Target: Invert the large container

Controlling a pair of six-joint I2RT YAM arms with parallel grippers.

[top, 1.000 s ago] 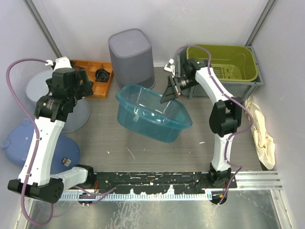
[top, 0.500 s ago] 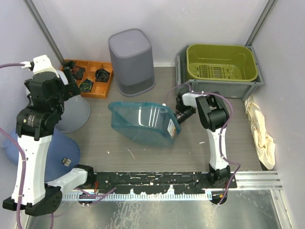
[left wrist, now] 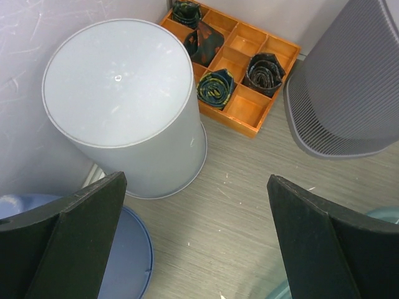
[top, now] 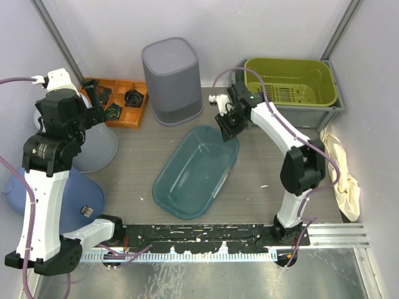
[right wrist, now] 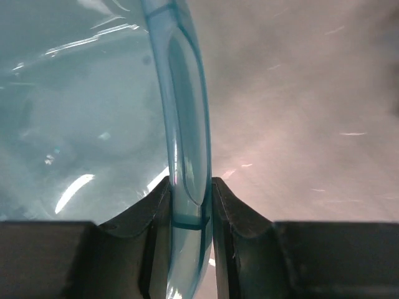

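Observation:
Next, my right gripper lets go of the large container so that it rests on the table (top: 205, 152) close to the dark grey bin.
The large teal see-through container (top: 193, 171) lies flat on the table in the middle, apparently mouth up with its base down. My right gripper (top: 226, 128) is shut on its far rim. In the right wrist view the rim (right wrist: 187, 143) stands clamped between the two fingers of that gripper (right wrist: 189, 187). My left gripper (top: 93, 109) hangs open and empty high over the left side, apart from the container. In the left wrist view its gripper (left wrist: 199, 249) has both fingers spread wide.
A dark grey bin (top: 171, 78) stands behind the container. An orange tray (top: 118, 103) with small dark items, a pale upturned bucket (left wrist: 118, 106) and a blue lid (top: 37, 187) are at the left. An olive basket (top: 290, 84) in a grey crate and a cloth (top: 344, 171) are at the right.
The right gripper swung the tilted container round in the air and lowered it to the table, mouth up. The left arm drew back to the left and rose.

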